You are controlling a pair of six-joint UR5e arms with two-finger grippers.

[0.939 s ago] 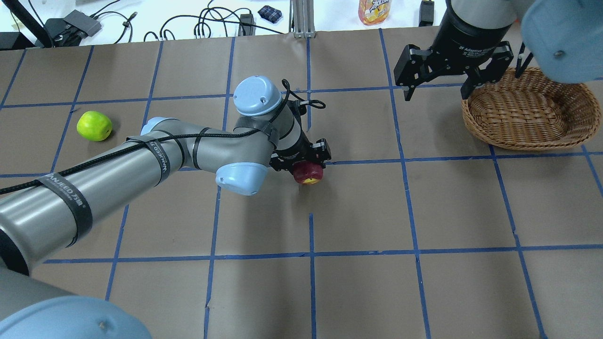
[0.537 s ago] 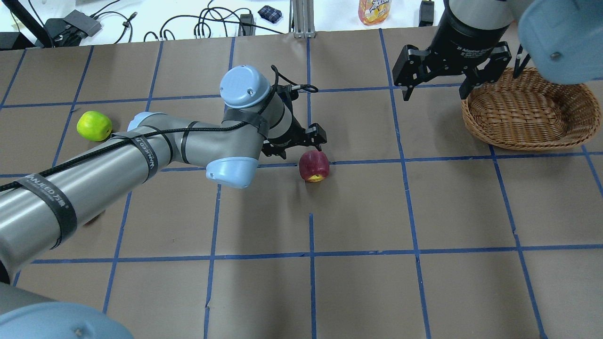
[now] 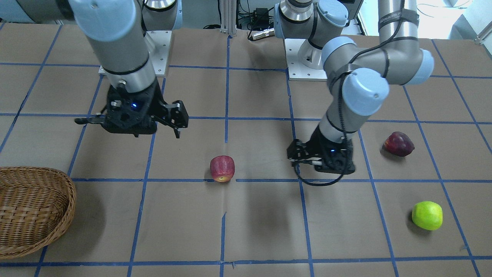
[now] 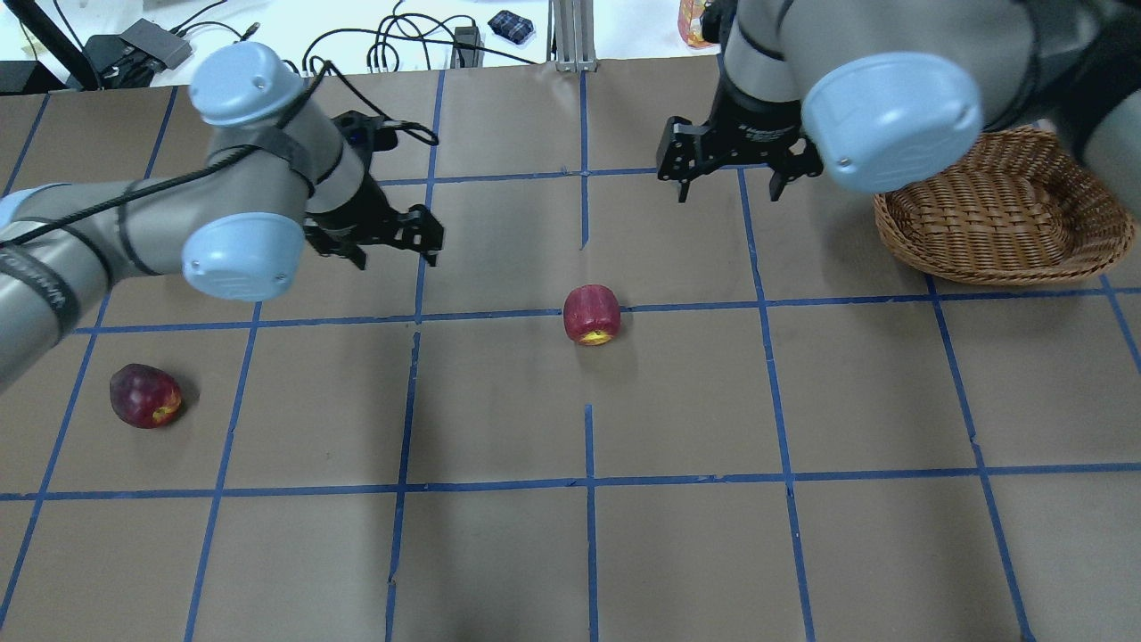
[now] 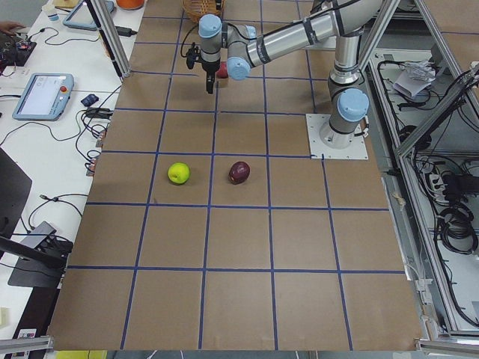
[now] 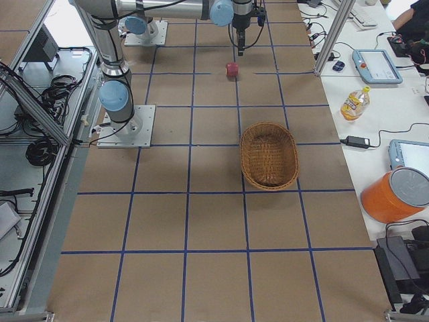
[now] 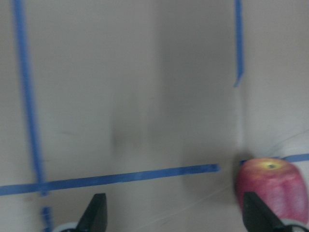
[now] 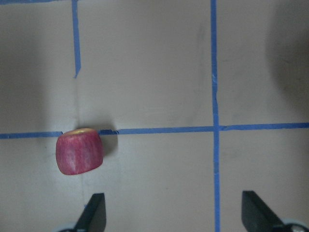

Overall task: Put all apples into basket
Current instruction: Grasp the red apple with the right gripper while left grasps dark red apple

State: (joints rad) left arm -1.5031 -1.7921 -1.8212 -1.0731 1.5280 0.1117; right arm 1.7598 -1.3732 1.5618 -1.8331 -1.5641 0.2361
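Note:
The red apple on the blue tape line lies nearest the wicker basket. So my right gripper should close around the middle of the red apple (image 3: pixel 222 169) (image 8: pixel 79 152).
The red apple (image 4: pixel 591 314) with a yellowish patch lies alone at the table's middle on a blue tape line; it also shows in the front view (image 3: pixel 222 168) and both wrist views (image 7: pixel 270 188) (image 8: pixel 79 151). The maroon apple (image 4: pixel 144 395) lies at the near left. The green apple (image 3: pixel 427 215) is hidden behind my left arm in the overhead view. My left gripper (image 4: pixel 397 257) is open and empty, left of the red apple. My right gripper (image 4: pixel 731 185) is open and empty, beyond the red apple. The wicker basket (image 4: pixel 998 209) stands empty at the far right.
Brown paper with a blue tape grid covers the table (image 4: pixel 677 535). Cables (image 4: pixel 392 45) and a drink bottle (image 6: pixel 354 102) lie beyond the far edge. An orange bucket (image 6: pixel 399 194) and tablets (image 6: pixel 379 65) sit on the side bench.
My left gripper let go of the red apple and drew back to the left. My right gripper moved left from the basket towards the middle. The maroon apple came into view; the green one is now covered.

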